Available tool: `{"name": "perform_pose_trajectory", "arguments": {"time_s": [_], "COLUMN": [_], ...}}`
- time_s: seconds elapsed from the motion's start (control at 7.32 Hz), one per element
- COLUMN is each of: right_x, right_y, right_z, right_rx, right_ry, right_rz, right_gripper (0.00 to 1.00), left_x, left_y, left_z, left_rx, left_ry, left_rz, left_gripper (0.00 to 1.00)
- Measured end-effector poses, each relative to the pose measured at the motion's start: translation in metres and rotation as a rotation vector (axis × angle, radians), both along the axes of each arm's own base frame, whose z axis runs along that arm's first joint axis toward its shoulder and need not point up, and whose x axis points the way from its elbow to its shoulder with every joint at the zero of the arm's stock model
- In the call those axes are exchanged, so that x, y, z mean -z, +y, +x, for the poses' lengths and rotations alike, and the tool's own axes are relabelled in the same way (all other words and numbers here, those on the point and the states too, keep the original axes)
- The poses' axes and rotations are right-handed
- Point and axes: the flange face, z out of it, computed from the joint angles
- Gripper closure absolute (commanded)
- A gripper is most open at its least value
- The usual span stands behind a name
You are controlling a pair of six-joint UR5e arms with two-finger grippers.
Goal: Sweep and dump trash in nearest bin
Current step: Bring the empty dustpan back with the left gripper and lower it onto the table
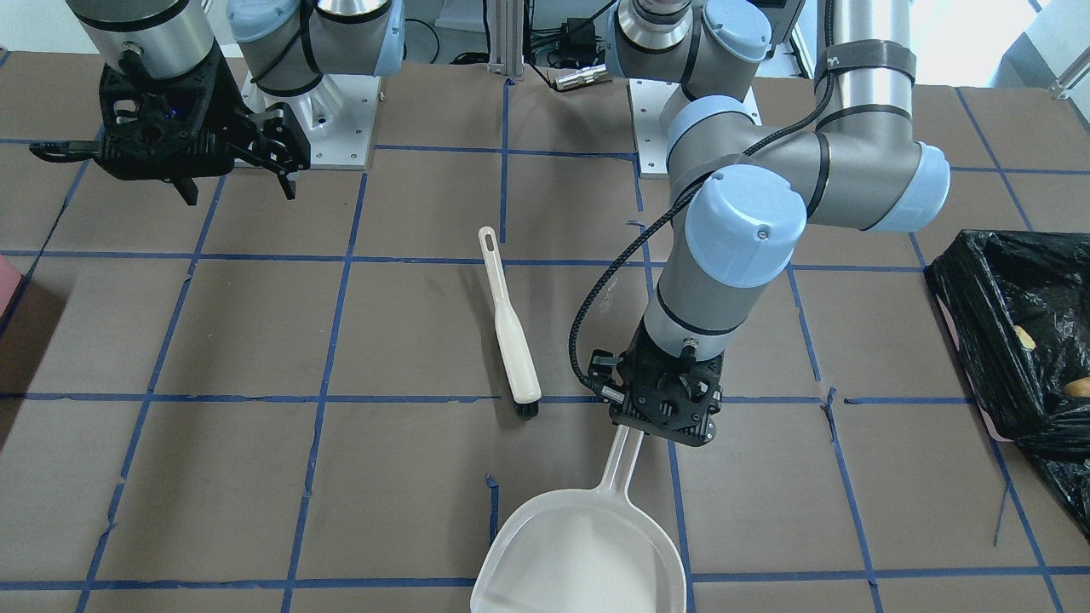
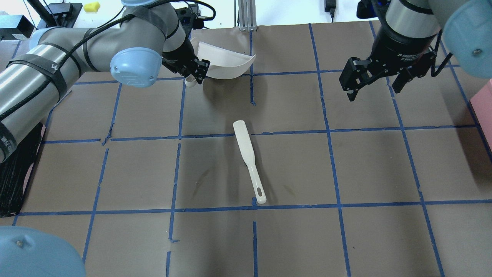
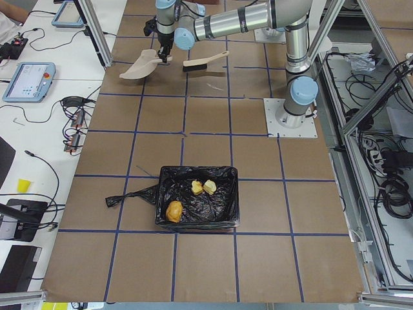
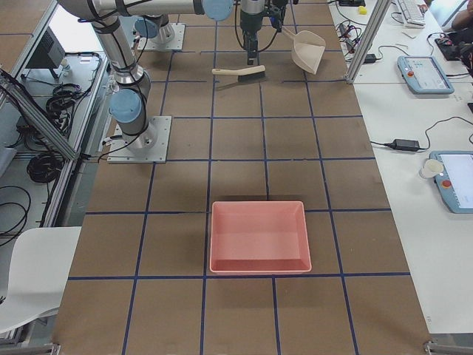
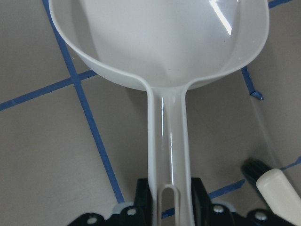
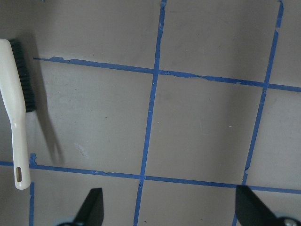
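The white dustpan will go down from my left gripper onto the short piece of blue tape (image 1: 493, 521) (image 5: 245, 68) near the brush's black bristles.
My left gripper (image 1: 660, 413) is shut on the handle of the white dustpan (image 1: 588, 545), which looks empty in the left wrist view (image 5: 160, 42). From overhead the left gripper (image 2: 193, 72) holds the dustpan (image 2: 225, 57) tilted at the table's far side. The trash lies inside the black-lined bin (image 3: 197, 197): a tan-orange lump (image 3: 174, 210) and two yellowish chunks (image 3: 197, 187) (image 3: 210, 186). The bin also shows in the front view (image 1: 996, 323). My right gripper (image 2: 373, 92) is open and empty above the table.
A white hand brush (image 2: 248, 154) with black bristles lies flat mid-table between the arms, also in the right wrist view (image 6: 14, 117). A pink tray (image 4: 259, 237) sits at the robot's right end of the table. Blue tape lines grid the brown table.
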Motion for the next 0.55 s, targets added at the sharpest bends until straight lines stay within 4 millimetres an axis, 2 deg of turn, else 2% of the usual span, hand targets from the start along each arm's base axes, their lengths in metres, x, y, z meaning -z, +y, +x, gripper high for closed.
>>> {"name": "perform_pose_trajectory", "arguments": {"time_s": [0.27, 0.55], "right_x": [-0.001, -0.002], "right_y": [0.001, 0.002], "right_z": [0.000, 0.000], "right_rx": [0.000, 0.000], "right_ry": [0.000, -0.001], "right_rz": [-0.002, -0.004], "right_gripper": [0.00, 0.00], "left_x": [0.007, 0.018], "left_y": [0.013, 0.029], "left_z": [-0.037, -0.065], "left_rx": [-0.076, -0.111], "left_ry": [0.004, -0.019], "left_rz": [0.002, 0.007], "left_gripper": [0.86, 0.86]}}
